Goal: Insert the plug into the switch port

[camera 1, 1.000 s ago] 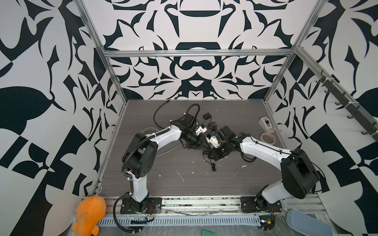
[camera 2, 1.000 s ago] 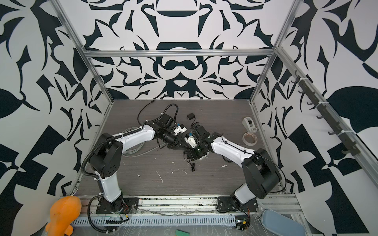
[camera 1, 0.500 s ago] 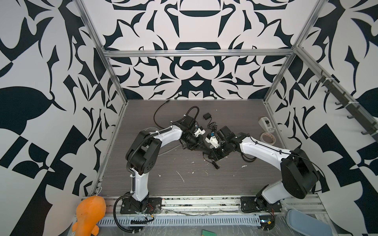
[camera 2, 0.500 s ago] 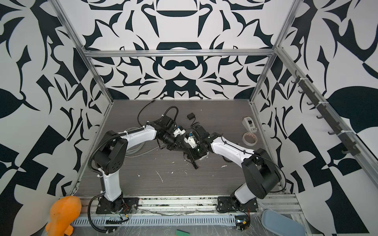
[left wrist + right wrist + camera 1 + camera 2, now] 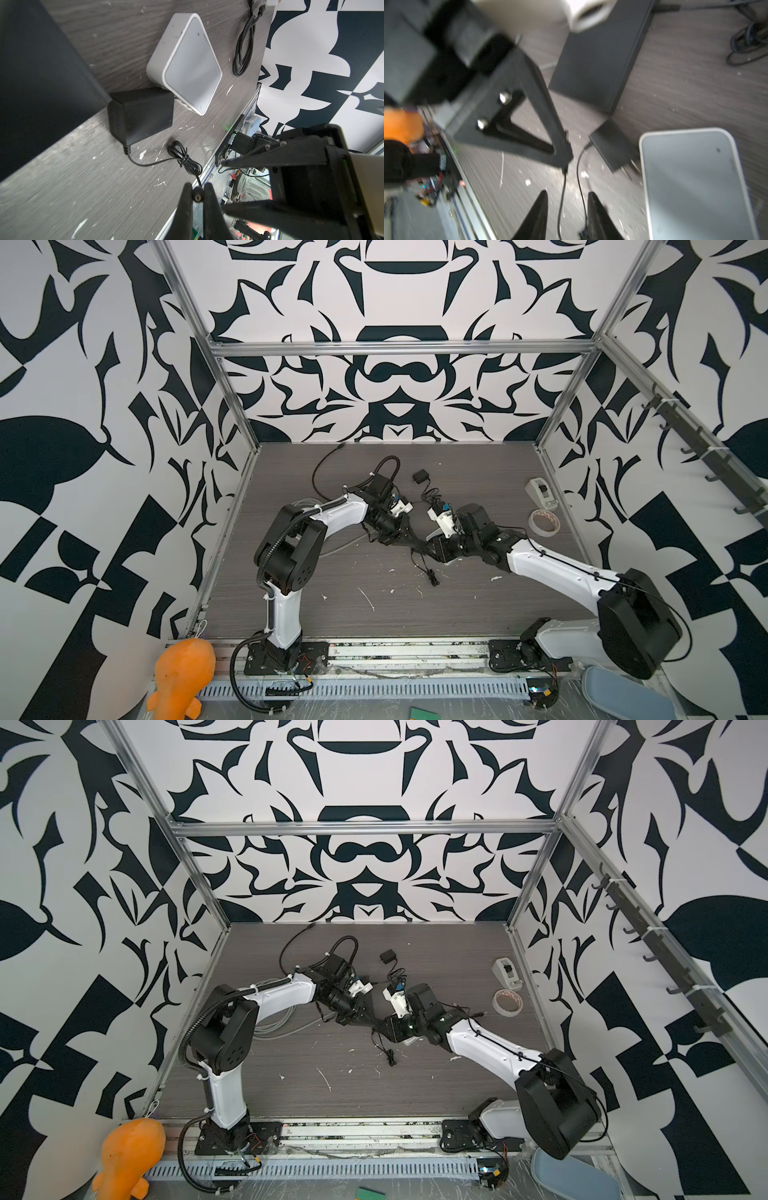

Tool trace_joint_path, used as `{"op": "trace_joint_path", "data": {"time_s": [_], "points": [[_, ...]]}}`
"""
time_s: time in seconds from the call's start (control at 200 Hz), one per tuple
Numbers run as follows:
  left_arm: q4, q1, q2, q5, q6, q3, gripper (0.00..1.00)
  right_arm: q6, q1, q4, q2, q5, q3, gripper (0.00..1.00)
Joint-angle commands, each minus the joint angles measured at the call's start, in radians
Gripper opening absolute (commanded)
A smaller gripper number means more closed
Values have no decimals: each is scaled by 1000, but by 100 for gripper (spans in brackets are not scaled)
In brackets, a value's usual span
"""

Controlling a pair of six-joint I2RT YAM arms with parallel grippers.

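The plug's tip points back at the wrist of the robot's left gripper, so next the right gripper grabs the plug by its cable end [image 5: 564, 170] before inserting it.
In the left wrist view my left gripper [image 5: 197, 188] is shut on the small black barrel plug [image 5: 197, 195], whose tip faces the camera. Its thin cable [image 5: 158, 164] runs to a black power adapter [image 5: 141, 116]. The flat black switch box [image 5: 31, 83] lies beside the adapter; I cannot make out its port. In the right wrist view my right gripper [image 5: 568, 200] is open, with the cable [image 5: 562, 199] hanging loose between its fingers. Ahead of it are the left gripper's fingers [image 5: 550, 124] and the black box [image 5: 598, 56]. In a top view both grippers meet at mid-table [image 5: 417, 542].
A white rounded box [image 5: 187, 64] touches the adapter. A coiled black cable [image 5: 244, 47] lies beyond it. A tape roll [image 5: 544, 522] and a dispenser [image 5: 540, 492] sit at the right wall, and a small adapter [image 5: 420, 477] lies farther back. Grey cable loops [image 5: 282, 1025] lie under the left arm.
My left gripper has shut on the plug. My right gripper, shut before, has opened and let the cable go. The left arm has hardly moved, while the right arm's elbow has swung out to the right.
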Motion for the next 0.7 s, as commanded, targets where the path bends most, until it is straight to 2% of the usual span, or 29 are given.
{"op": "trace_joint_path", "data": {"time_s": [0.0,0.17,0.26,0.695], "points": [[17,6,9,15,-46,-16,7,85,-2,285,-7,13,-70,37],[41,4,9,21,-80,-21,7,85,-3,396,-26,16,-154,36],[41,5,10,21,-87,-20,8,81,-2,422,-23,-3,-173,31],[40,3,0,8,-114,-28,7,92,0,480,22,-73,-204,20]]}}
